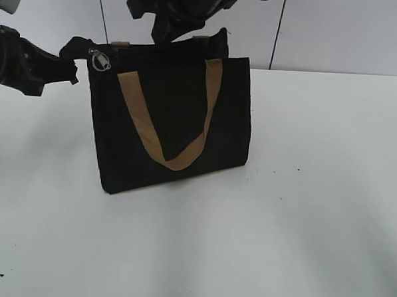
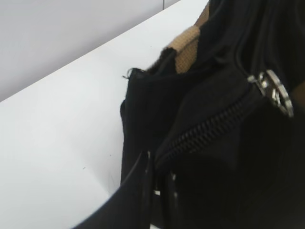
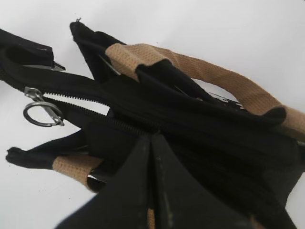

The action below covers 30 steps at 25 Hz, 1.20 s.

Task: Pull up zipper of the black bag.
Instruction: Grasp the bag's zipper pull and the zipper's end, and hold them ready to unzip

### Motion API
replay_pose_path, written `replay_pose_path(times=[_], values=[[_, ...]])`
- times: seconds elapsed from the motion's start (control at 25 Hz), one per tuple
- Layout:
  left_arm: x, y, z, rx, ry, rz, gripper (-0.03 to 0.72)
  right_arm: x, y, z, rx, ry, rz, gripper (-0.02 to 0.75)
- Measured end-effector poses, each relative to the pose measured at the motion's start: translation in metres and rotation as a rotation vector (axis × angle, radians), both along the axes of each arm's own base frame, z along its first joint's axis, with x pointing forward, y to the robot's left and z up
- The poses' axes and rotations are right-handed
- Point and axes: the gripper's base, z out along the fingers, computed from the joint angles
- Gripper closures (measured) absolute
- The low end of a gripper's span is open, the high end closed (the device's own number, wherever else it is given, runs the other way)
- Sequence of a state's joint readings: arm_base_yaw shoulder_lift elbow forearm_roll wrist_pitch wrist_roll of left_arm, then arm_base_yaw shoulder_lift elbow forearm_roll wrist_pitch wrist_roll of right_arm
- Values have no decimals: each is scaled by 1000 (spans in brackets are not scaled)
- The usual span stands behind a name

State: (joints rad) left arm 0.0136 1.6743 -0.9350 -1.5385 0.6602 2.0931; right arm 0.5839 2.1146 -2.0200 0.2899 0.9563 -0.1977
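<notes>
The zipper's tooth rows are under my right gripper, away from the slider, so it should open, move toward my left gripper and take the metal ring (image 1: 101, 61).
The black bag (image 1: 173, 120) stands upright on the white table, with a tan strap handle (image 1: 166, 130) hanging down its front. The zipper (image 3: 95, 112) runs along the top rim. Its slider with a metal ring (image 1: 100, 62) sits at the bag's left end, and the two tooth rows spread apart to the right of it in the right wrist view. My left gripper (image 1: 75, 57) is shut on the bag's left end fabric (image 2: 143, 119), close to the ring (image 2: 277, 93). My right gripper (image 3: 152, 140) comes from above, shut, with its tips on the top rim beside the zipper (image 1: 191, 30).
The white table (image 1: 301, 214) spreads around the bag, and a white panelled wall (image 1: 338, 29) is behind it. The rear tan strap (image 3: 224, 78) hangs down behind the bag. The left arm's dark body (image 1: 20, 59) reaches in from the left edge.
</notes>
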Motion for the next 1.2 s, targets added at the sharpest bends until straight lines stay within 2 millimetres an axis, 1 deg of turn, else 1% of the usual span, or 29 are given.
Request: replay_pose_path(times=[0.16, 0.28, 0.32, 0.4, 0.56, 0.64, 0.72, 0.84, 0.92, 1.12, 1.2], values=[[0, 0, 0, -6, 2, 5, 669, 0, 1, 0, 12, 4, 12, 751], [-1, -1, 1, -17, 3, -7, 669, -4, 6, 2, 42, -5, 81, 747], [-1, -2, 1, -21, 3, -13, 669, -5, 8, 3, 64, -6, 112, 730], [-2, -3, 2, -30, 3, -25, 669, -9, 14, 7, 127, 7, 152, 645], [-2, -3, 2, -34, 3, -30, 670, -13, 20, 10, 191, 16, 184, 418], [-2, -3, 2, -38, 4, -31, 669, -17, 25, 10, 188, 13, 201, 361], [-2, -4, 2, -41, 5, -31, 669, -22, 32, 8, 166, 0, 223, 340], [-2, -4, 2, -42, 5, -33, 669, -31, 45, 4, 114, -39, 262, 333], [-2, -4, 2, -47, 5, -33, 669, -35, 50, 2, 90, -48, 266, 330], [-2, -4, 3, -62, 4, -29, 669, -31, 53, -15, 49, -13, 223, 328], [-2, -5, 4, -66, 4, -31, 669, -29, 53, -17, 49, -21, 212, 328]])
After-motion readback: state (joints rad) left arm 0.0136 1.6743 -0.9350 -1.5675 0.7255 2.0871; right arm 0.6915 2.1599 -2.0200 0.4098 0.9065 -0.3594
